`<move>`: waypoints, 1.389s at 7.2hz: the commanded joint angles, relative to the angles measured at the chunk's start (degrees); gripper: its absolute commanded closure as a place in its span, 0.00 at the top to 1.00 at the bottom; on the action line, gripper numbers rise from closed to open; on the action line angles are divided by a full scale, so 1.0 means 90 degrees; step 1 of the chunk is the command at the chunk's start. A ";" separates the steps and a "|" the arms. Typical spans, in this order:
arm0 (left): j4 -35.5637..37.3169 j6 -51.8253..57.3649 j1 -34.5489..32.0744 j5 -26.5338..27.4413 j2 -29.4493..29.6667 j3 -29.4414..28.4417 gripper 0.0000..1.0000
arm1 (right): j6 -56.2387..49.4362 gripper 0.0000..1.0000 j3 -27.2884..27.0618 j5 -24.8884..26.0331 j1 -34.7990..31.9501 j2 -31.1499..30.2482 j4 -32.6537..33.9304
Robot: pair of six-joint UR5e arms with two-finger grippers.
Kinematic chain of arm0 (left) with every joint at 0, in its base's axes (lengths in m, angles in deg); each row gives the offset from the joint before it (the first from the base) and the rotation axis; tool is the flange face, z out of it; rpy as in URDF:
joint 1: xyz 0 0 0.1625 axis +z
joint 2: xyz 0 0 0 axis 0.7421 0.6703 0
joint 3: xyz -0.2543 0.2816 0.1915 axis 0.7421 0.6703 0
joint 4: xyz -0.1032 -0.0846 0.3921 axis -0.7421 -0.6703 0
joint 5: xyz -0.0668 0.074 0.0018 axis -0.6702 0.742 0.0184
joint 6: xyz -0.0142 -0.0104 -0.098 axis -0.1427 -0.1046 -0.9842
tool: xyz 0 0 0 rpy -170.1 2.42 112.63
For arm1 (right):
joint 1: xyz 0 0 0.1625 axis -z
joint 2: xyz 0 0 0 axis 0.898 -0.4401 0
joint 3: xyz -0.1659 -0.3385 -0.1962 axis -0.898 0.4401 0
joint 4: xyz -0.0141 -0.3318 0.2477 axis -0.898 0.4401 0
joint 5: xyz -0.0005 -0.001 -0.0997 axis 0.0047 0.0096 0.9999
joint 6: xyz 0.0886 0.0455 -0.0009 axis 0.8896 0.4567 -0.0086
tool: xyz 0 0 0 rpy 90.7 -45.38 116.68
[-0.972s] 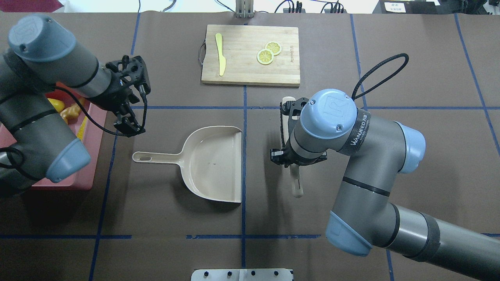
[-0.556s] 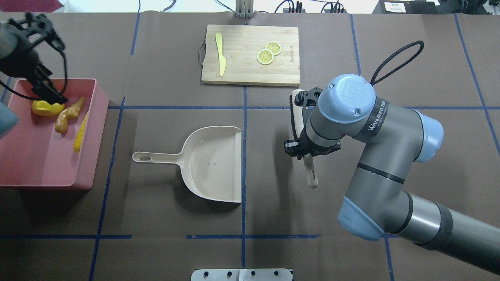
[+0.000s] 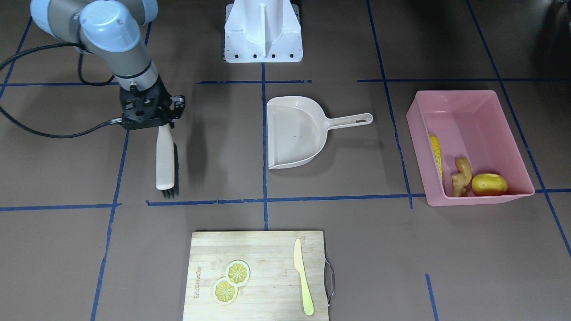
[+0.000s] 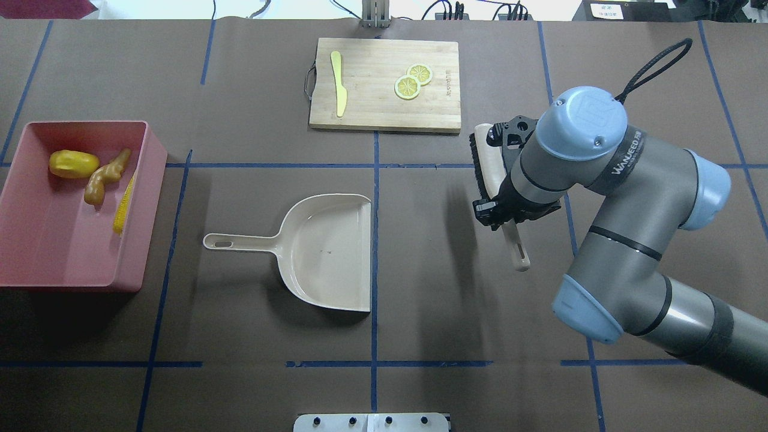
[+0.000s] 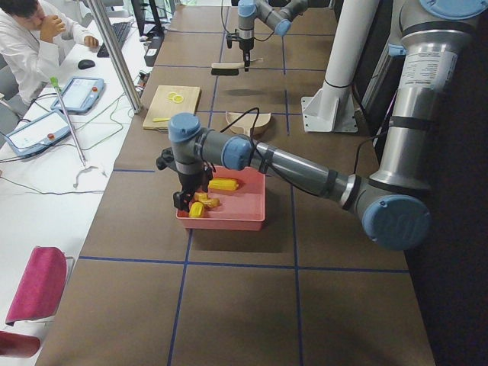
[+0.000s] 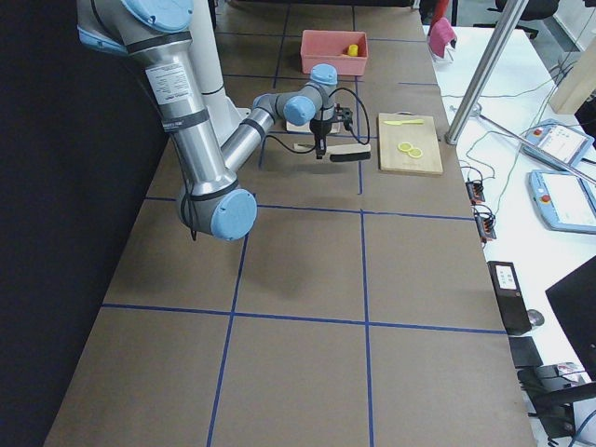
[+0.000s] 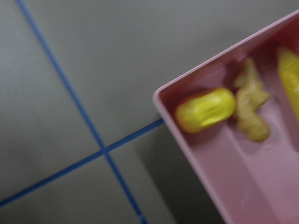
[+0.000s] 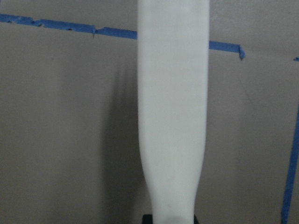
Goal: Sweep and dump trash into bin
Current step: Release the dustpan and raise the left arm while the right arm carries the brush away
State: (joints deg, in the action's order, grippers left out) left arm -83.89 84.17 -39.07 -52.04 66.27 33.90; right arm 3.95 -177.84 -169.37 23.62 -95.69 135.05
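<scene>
The white brush will go down on the bare table (image 3: 8,141) between the crosswise blue tape lines, farthest from the pink bin, when I set it there with my right gripper. The brush is now held above the table.
The trash lies in the far end of the pink bin (image 4: 54,240): a rounded yellow lump (image 4: 74,164), a tan ginger root (image 4: 105,175) and a corn cob (image 4: 123,207). The left wrist view looks down on the bin's corner (image 7: 187,149) with the lump (image 7: 205,109) and ginger (image 7: 250,112). My left gripper (image 5: 181,202) shows only in the exterior left view, at the bin's outer end; I cannot tell whether it is open. My right gripper (image 4: 501,210) is shut on a beige brush (image 4: 485,156), held above the table right of the empty dustpan (image 4: 327,252).
A wooden cutting board (image 4: 384,114) at the table's far side carries a pale yellow knife (image 4: 339,84) and two lemon slices (image 4: 413,82). The robot's white base (image 3: 262,31) stands behind the dustpan. A person (image 5: 30,38) sits at a side desk.
The left arm has swung out of the overhead view past the bin's left. The right arm has carried the brush further right and toward the cutting board.
</scene>
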 commanded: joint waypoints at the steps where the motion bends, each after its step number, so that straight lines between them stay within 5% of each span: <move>1: -0.0018 0.0014 -0.0540 -0.0700 -0.0618 -0.0286 1.00 | -0.0850 0.00 -0.0077 -0.0244 -0.0494 -0.0399 0.0000; 5: 0.0031 -0.0074 -0.0600 -0.0275 -0.0711 -0.0139 1.00 | -0.2484 0.00 -0.0309 -0.0732 -0.1599 -0.2006 -0.0078; 7: 0.0012 -0.0074 -0.0600 -0.0305 -0.0701 -0.0052 1.00 | -0.2030 0.00 -0.0467 -0.0753 -0.1610 -0.3595 -0.1602; 10: 0.0012 -0.0074 -0.0609 -0.0314 -0.0711 0.0017 1.00 | -0.1059 0.01 -0.0098 -0.0734 -0.1600 -0.4744 -0.3376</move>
State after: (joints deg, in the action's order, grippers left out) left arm -83.72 83.51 -44.52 -54.80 59.89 33.90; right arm -7.29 -180.42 -176.03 9.18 -134.80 109.98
